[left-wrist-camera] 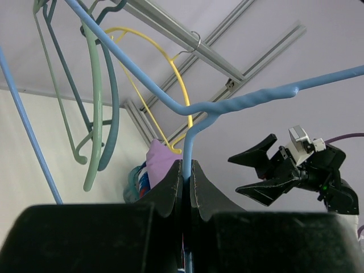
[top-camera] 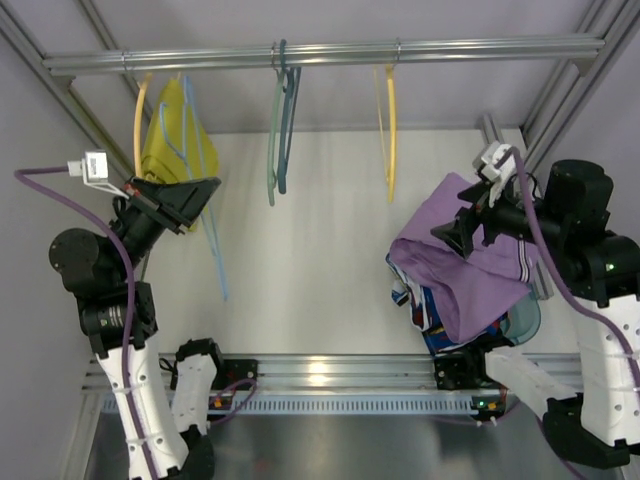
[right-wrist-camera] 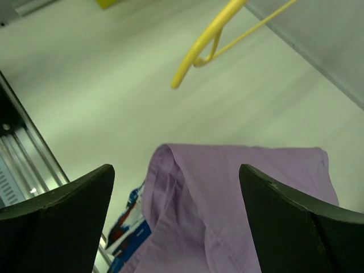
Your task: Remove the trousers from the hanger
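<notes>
Next, my left gripper lets go of the light-blue hanger on the metal rail [top-camera: 259, 118], between the mustard-yellow garment and teal-green hangers.
The lilac trousers [top-camera: 470, 275] lie in a heap on the pile at the right, off the hanger. They also show in the right wrist view [right-wrist-camera: 244, 205] and far off in the left wrist view [left-wrist-camera: 162, 162]. My right gripper [top-camera: 467, 228] hovers just above them, open and empty [right-wrist-camera: 175, 170]. My left gripper [top-camera: 185, 200] is shut on the thin light-blue hanger [top-camera: 218, 262] at the left. In the left wrist view the jaws [left-wrist-camera: 186, 170] pinch the stem of the hanger [left-wrist-camera: 239, 102], which is bare of cloth.
A metal rail [top-camera: 320, 55] spans the back. It carries a mustard-yellow garment [top-camera: 170, 135] on a yellow hanger, teal-green hangers [top-camera: 280, 120] and a bare yellow hanger [top-camera: 388, 130]. Blue-white-red patterned clothes [top-camera: 435, 325] and a teal bin [top-camera: 525, 320] lie under the trousers.
</notes>
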You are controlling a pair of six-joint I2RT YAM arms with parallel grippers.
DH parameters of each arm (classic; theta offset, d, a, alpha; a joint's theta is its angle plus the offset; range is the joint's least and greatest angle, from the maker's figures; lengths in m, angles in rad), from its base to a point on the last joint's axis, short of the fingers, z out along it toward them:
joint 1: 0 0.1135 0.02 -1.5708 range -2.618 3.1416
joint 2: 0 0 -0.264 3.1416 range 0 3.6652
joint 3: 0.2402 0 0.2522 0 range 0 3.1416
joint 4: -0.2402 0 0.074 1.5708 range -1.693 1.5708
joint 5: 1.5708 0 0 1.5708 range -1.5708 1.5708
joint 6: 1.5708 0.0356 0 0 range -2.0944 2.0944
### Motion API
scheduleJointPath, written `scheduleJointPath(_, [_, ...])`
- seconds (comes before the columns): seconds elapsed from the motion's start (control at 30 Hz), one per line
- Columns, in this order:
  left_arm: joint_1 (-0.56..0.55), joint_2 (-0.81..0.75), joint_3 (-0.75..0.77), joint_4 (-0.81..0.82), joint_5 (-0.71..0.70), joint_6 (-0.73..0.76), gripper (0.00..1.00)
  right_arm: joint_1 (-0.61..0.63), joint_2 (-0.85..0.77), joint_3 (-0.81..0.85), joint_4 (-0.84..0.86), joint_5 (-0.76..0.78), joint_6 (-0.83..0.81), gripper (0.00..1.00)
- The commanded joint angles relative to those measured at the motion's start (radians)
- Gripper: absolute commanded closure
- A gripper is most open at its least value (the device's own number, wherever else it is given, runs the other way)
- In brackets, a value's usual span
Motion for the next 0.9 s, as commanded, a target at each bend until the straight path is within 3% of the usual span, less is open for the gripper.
scheduleJointPath(0.0, [0.007,0.059,0.057,0.141,-0.004,-0.069,1.0,-0.008,0.053,0.075,0.152,-0.128,0.209,0.09])
scheduleJointPath(0.17, [0.006,0.131,0.043,0.148,-0.012,-0.198,1.0,0.001,0.12,0.139,0.244,-0.16,0.301,0.11])
scheduleJointPath(0.4, [0.006,0.191,0.049,0.148,0.008,-0.228,1.0,0.004,0.171,0.195,0.238,-0.133,0.285,0.11])
scheduleJointPath(0.53, [-0.013,0.337,0.109,0.148,0.052,-0.221,1.0,0.004,0.176,0.166,0.263,-0.13,0.3,0.11])
scheduleJointPath(0.67, [-0.109,0.514,0.204,0.149,0.028,-0.16,1.0,0.004,0.182,0.17,0.267,-0.123,0.298,0.11])
scheduleJointPath(0.87, [-0.22,0.65,0.328,0.146,-0.082,-0.098,1.0,0.004,0.168,0.173,0.255,-0.108,0.282,0.1])
